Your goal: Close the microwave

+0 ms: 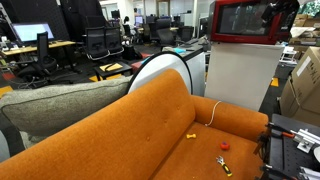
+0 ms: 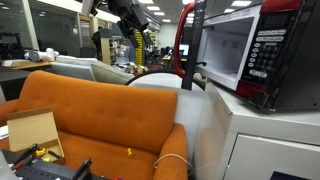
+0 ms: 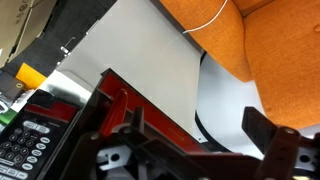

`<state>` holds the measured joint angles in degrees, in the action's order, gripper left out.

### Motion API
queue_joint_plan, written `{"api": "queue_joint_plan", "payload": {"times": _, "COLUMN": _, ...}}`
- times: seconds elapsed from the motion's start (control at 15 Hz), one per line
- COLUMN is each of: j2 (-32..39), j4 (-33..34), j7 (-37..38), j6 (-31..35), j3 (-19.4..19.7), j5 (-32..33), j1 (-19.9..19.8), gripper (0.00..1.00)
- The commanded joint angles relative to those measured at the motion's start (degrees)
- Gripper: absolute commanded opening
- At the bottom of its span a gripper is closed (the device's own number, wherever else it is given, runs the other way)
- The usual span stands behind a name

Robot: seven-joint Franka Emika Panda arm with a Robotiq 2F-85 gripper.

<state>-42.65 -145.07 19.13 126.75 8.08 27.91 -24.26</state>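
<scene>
The robot's gripper needs to next move to the red handle [image 1: 267, 19] [image 3: 117, 106] of the microwave's door, beside the keypad, and close there.
The glossy red microwave [image 1: 245, 22] stands on top of a white cabinet [image 1: 240, 75]. In an exterior view [image 2: 250, 50] its dark control strip faces the camera, and its door [image 2: 186, 42] stands swung open, away from the body. In the wrist view the red edge of the microwave [image 3: 140, 110] and the keypad [image 3: 28, 142] lie just below the camera. My gripper [image 3: 195, 165] is open and empty, fingers wide apart. It hovers high beside the microwave in both exterior views [image 1: 279, 13] [image 2: 135, 18]. I cannot tell whether it touches the door.
An orange sofa [image 1: 150, 130] [image 2: 90, 110] stands below the cabinet, with small yellow and red items [image 1: 222, 160] and a white cable [image 1: 212, 112] on it. A round white panel [image 1: 160, 70] leans behind it. Cardboard boxes [image 1: 305, 85] [image 2: 35, 130] stand nearby.
</scene>
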Motion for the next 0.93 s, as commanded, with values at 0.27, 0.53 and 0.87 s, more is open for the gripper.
{"api": "queue_joint_plan", "payload": {"times": 0.27, "j2": -7.7, "j4": -4.7, "j7": 11.7, "j6": 6.3, "j3": -5.7, "j5": 14.2, "j1": -7.7, "gripper": 1.00}}
{"api": "queue_joint_plan", "payload": {"times": 0.53, "j2": -11.9, "j4": -8.6, "j7": 23.3, "j6": 7.2, "j3": -6.3, "j5": 21.8, "j1": -9.6, "gripper": 1.00}}
{"api": "queue_joint_plan", "payload": {"times": 0.87, "j2": -12.1, "j4": -8.2, "j7": 22.9, "j6": 4.5, "j3": -4.5, "j5": 21.5, "j1": -6.4, "gripper": 1.00}}
